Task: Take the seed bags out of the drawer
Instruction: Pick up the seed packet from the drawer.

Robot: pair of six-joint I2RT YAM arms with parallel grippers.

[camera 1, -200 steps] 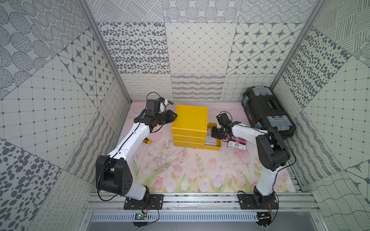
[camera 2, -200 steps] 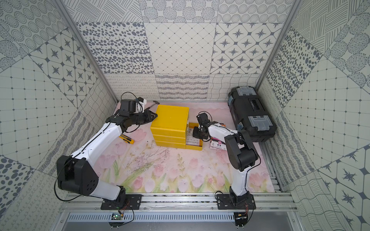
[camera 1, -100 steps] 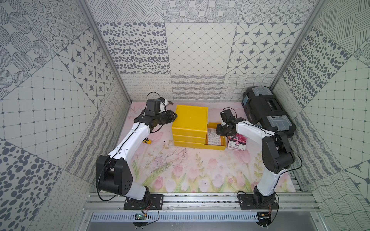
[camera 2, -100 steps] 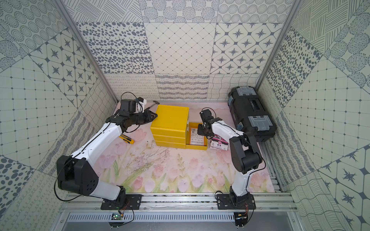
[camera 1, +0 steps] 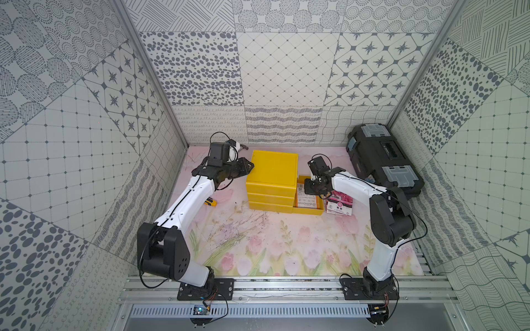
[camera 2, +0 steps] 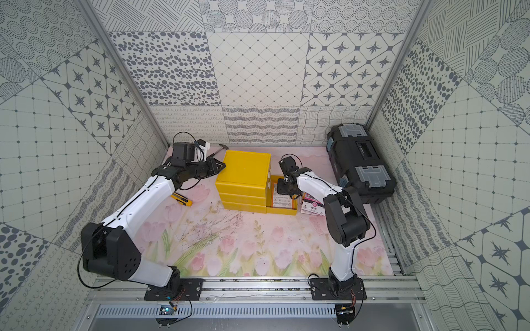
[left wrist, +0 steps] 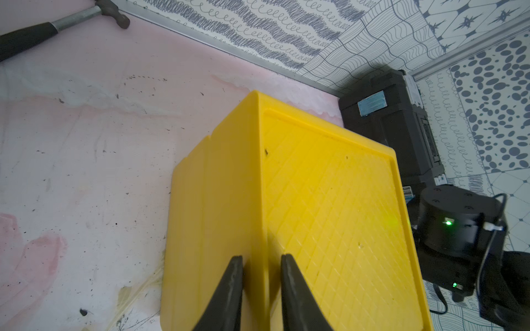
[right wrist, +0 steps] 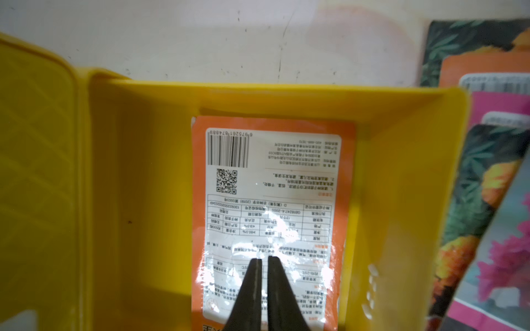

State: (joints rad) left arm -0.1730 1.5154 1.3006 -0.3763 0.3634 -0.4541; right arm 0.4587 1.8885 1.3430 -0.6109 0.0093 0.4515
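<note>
Next, I slide the seed bag toward the cabinet with my right gripper and pinch that edge [right wrist: 348, 220], since it lies flat with its edge against the front side of the drawer.
The yellow drawer cabinet [camera 1: 272, 169] has its bottom drawer [camera 1: 308, 211] pulled out to the right. One seed bag [right wrist: 272, 186] lies flat in it, white printed back up, also visible in both top views [camera 1: 308, 200] [camera 2: 282, 200]. Several seed bags [camera 1: 339, 205] [right wrist: 487, 186] lie stacked on the mat just right of the drawer. My right gripper [right wrist: 265, 258] hovers over the bag in the drawer, shut, with nothing between its fingers. My left gripper [left wrist: 261, 258] is shut on the cabinet's top left edge [left wrist: 259, 200].
A black toolbox [camera 1: 384, 163] stands at the back right. A hammer [left wrist: 57, 25] lies by the back wall behind my left arm. A yellow utility knife [camera 1: 210, 202] lies on the floral mat left of the cabinet.
My right gripper shifted a little toward the back right and came back over the open drawer. My left arm has not moved.
</note>
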